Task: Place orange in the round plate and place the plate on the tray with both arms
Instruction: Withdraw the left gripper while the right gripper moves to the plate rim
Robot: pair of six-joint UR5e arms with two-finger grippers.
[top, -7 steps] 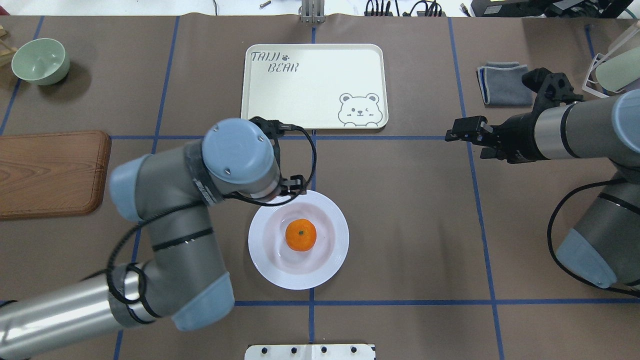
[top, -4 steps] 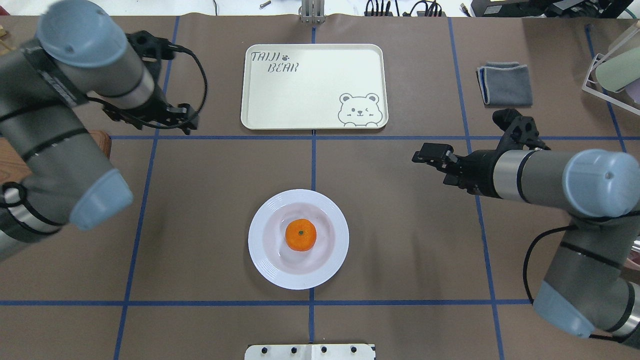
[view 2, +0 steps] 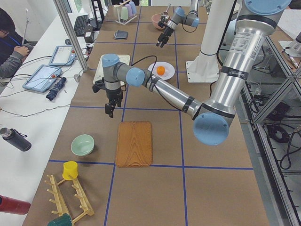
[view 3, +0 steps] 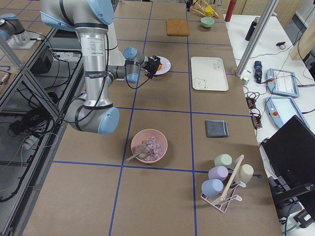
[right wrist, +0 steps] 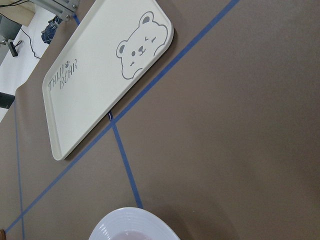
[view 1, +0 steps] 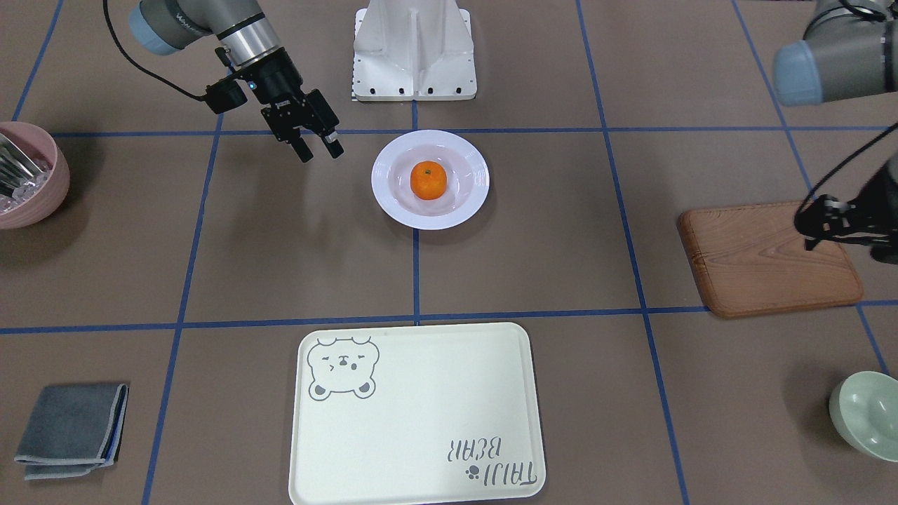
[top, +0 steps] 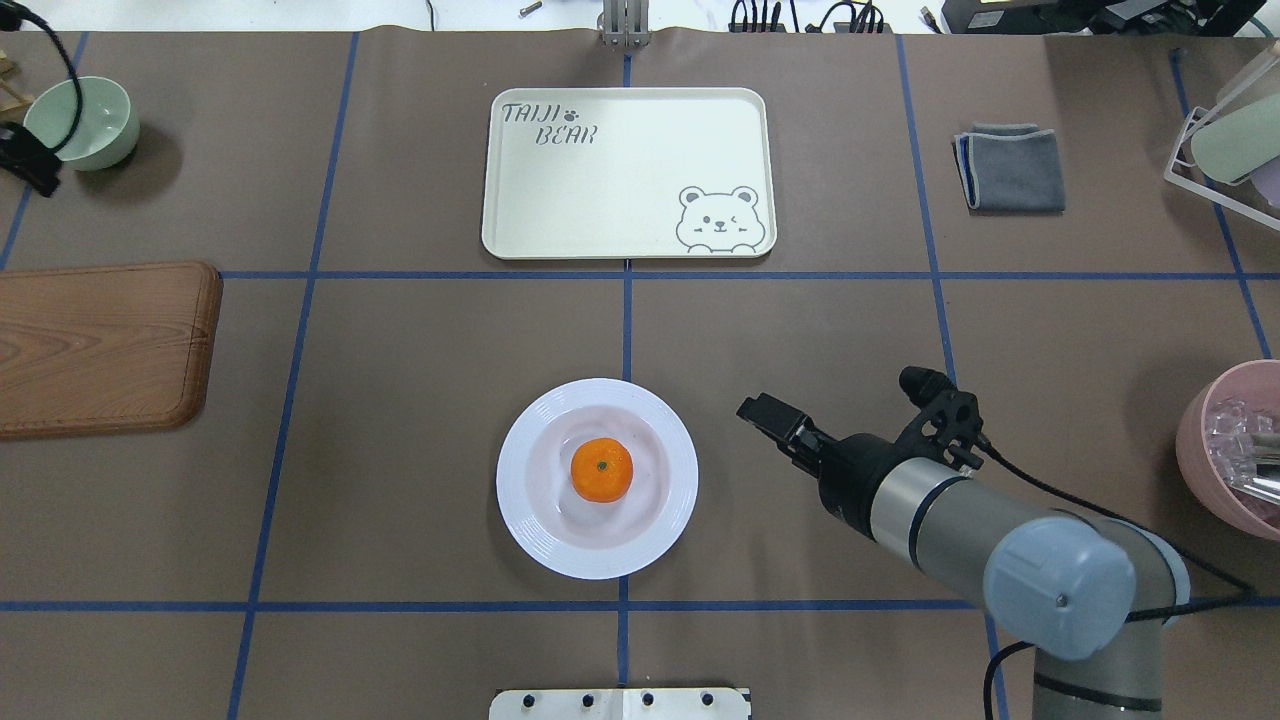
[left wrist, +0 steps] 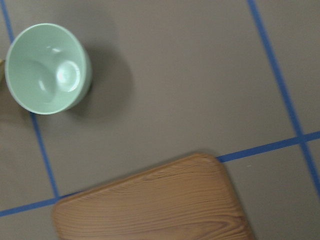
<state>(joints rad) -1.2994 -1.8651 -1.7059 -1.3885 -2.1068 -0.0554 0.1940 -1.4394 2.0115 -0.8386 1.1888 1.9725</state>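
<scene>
The robot's right gripper should close on the rim of the white round plate [view 1: 387,154], on the side toward the pink bowl and the robot's base.
The orange [top: 601,469] [view 1: 428,179] lies in the middle of the white round plate [top: 515,480] [view 1: 384,175], which stands on the table near the robot's side. The cream tray [top: 620,190] [view 1: 421,421] lies further out, with nothing on it. My right gripper [view 1: 319,149] [top: 752,408] is open, empty, and hovers just beside the plate's right rim without touching it. My left gripper [view 1: 805,231] [view 2: 109,112] hangs open and empty over the far end of the wooden board [view 1: 765,259]. The right wrist view shows the tray [right wrist: 100,75] and a slice of the plate's rim [right wrist: 132,225].
A pale green bowl [top: 82,122] [left wrist: 47,67] and the wooden board [top: 100,345] are on the left. A folded grey cloth [top: 1010,168], a pink bowl [top: 1235,450] and a cup rack [top: 1230,140] are on the right. A person [view 2: 9,42] sits beyond the table.
My left arm has swung from the plate's rim out to the far left. My right arm has come down and in, from near the cloth to beside the plate.
</scene>
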